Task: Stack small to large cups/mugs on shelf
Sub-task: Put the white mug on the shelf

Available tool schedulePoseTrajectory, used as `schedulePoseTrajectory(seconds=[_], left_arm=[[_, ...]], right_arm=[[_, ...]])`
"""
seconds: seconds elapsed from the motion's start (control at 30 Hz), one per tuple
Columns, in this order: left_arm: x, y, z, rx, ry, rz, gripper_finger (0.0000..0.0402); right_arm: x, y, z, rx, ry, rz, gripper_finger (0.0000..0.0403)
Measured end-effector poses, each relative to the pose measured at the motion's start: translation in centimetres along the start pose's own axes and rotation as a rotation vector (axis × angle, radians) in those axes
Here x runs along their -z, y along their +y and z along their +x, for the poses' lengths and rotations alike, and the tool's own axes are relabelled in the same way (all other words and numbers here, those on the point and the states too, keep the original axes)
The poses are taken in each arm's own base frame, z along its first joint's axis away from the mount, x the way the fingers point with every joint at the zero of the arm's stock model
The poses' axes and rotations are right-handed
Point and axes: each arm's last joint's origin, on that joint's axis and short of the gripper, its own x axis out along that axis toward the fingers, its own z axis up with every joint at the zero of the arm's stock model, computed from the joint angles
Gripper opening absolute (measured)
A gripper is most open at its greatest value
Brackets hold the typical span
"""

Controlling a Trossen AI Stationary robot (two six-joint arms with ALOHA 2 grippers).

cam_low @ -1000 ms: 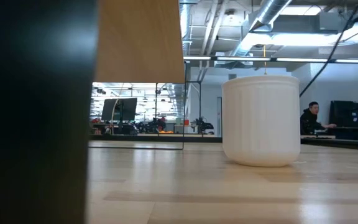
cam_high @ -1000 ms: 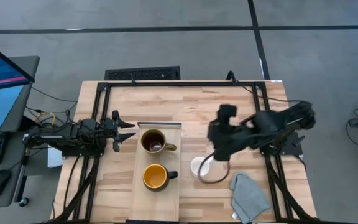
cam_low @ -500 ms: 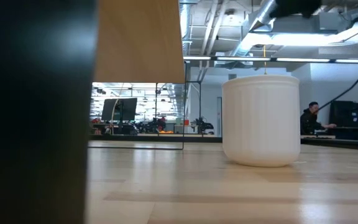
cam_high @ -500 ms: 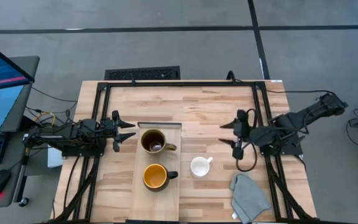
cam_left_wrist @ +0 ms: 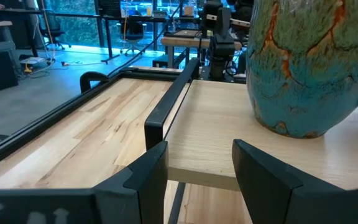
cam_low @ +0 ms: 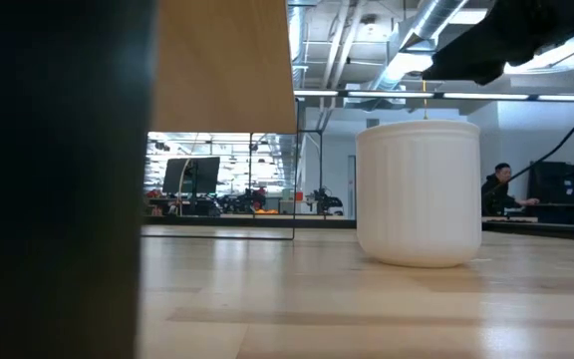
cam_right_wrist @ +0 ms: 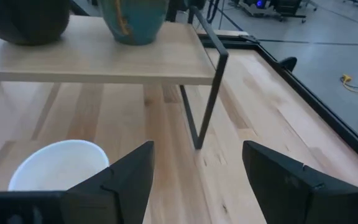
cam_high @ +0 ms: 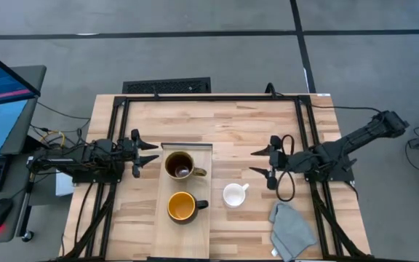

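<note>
I will next move my right gripper to the handle (cam_high: pixel 246 186) of the small white mug beside the shelf and close it there.
On the raised pale wooden shelf (cam_high: pixel 195 240) stand two mugs: a large one, brown inside (cam_high: pixel 179 165) and teal-green with orange streaks outside (cam_left_wrist: pixel 309 62), and nearer, a dark one with a yellow inside (cam_high: pixel 182 207). A small white mug (cam_high: pixel 233 195) rests on its base on the tabletop right of the shelf, also seen in the low view (cam_low: pixel 419 192) and the right wrist view (cam_right_wrist: pixel 58 165). My right gripper (cam_high: pixel 259 161) hangs open, right of and a little beyond the white mug. My left gripper (cam_high: pixel 145 154) stands open at the shelf's left side beside the large mug.
A crumpled grey cloth (cam_high: pixel 291 229) lies near the table's front right corner. The shelf's dark metal leg (cam_right_wrist: pixel 204 93) stands between the white mug and the far part of the table. A black frame (cam_high: pixel 209 97) borders the tabletop. A person sits far off in the room (cam_low: pixel 496 189).
My right gripper has come down from high above the white mug and drawn toward the table's right edge, tipping toward level; it now hangs open right of the mug. In the low view its dark arm has entered at the top right. The mugs have kept their places.
</note>
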Motion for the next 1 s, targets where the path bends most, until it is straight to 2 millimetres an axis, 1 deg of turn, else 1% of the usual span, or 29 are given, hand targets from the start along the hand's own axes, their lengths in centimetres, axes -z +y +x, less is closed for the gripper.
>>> schedulePoseTrajectory(seconds=[0.73, 0.8, 0.93, 1.0], left_arm=[[-0.01, 0.00, 0.00, 0.000, -0.001, 0.000, 0.0169], [-0.01, 0.00, 0.00, 0.000, -0.001, 0.000, 0.0169], [-0.01, 0.00, 0.00, 0.000, -0.001, 0.000, 0.0169], [-0.01, 0.00, 0.00, 0.000, -0.001, 0.000, 0.0169]], right_arm=[[0.00, 0.14, 0.01, -0.051, 0.002, 0.002, 0.0268], [-0.03, 0.20, -0.01, -0.059, 0.000, 0.020, 0.0268], [-0.01, 0.50, -0.14, -0.096, 0.006, 0.127, 0.0268], [-0.02, 0.48, -0.12, -0.095, 0.006, 0.136, 0.0268]])
